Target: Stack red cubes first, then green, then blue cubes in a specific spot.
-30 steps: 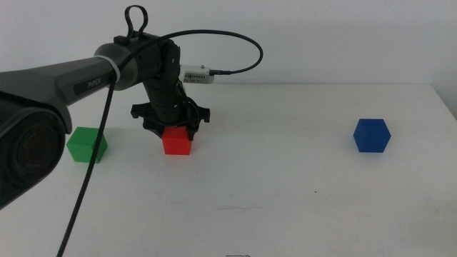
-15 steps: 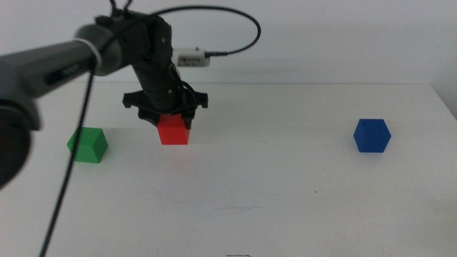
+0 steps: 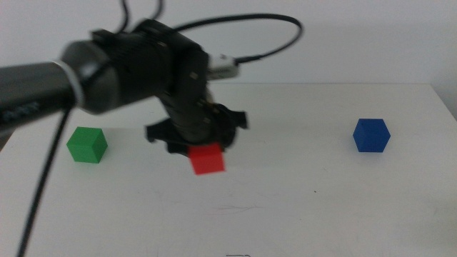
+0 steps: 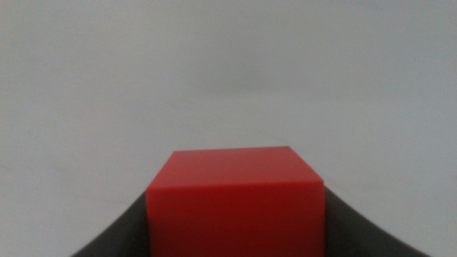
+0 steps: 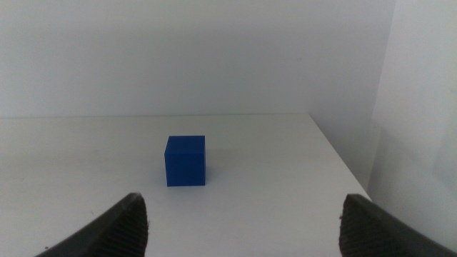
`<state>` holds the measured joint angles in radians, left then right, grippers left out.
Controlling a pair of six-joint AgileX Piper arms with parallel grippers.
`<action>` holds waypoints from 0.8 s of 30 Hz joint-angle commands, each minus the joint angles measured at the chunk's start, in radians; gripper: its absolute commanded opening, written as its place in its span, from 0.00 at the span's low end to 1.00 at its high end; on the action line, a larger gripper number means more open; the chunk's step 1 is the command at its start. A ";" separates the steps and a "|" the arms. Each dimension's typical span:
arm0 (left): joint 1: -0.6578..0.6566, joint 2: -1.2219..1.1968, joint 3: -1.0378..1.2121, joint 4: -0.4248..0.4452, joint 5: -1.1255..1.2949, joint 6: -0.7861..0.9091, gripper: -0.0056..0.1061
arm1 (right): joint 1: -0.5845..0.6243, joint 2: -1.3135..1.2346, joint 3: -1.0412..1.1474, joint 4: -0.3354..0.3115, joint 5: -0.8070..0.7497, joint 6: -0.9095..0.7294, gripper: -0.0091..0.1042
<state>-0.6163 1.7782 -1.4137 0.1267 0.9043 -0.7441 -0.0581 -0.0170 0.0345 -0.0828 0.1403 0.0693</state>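
Observation:
My left gripper has the red cube to place. It is now held above the white table. Next, I set it down on the white table [image 3: 238, 191] just behind the faint scratch marks.
My left gripper [image 3: 206, 155] is shut on the red cube [image 3: 208, 158] and holds it above the white table, a little left of the table's middle. In the left wrist view the red cube [image 4: 235, 200] sits between the two dark jaws. The green cube [image 3: 87, 144] rests on the table at the left, apart from the gripper. The blue cube [image 3: 371, 135] rests at the right. The right wrist view shows the blue cube [image 5: 186, 160] ahead of my right gripper [image 5: 243, 218], which is open and empty. The right arm is out of the middle view.
The left arm [image 3: 43, 86] and its cable [image 3: 36, 193] cross the left part of the table. The table's right edge [image 5: 343, 164] lies close beyond the blue cube. A white wall stands behind the table.
My left gripper has lifted the red cube off the table and carried it right and toward the front. The green and blue cubes have not moved.

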 commanded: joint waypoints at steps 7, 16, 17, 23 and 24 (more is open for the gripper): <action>-0.131 0.056 -0.074 0.010 -0.055 -0.087 0.04 | 0.000 -0.015 -0.024 -0.008 -0.076 -0.013 0.91; -0.128 0.149 -0.100 0.029 -0.071 -0.089 0.04 | 0.000 -0.015 -0.024 -0.008 -0.076 -0.013 0.91; -0.128 0.155 -0.100 0.025 -0.079 -0.089 0.04 | 0.000 -0.015 -0.024 -0.008 -0.076 -0.013 0.91; -0.128 0.181 -0.100 0.021 -0.090 -0.091 0.04 | 0.000 -0.015 -0.024 -0.008 -0.076 -0.013 0.91; -0.128 0.185 -0.100 0.020 -0.091 -0.091 0.04 | 0.000 -0.015 -0.024 -0.008 -0.076 -0.013 0.91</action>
<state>-0.7432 2.0151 -1.4832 0.1455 0.8433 -0.8217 -0.0581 -0.0170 0.0345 -0.0828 0.1403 0.0693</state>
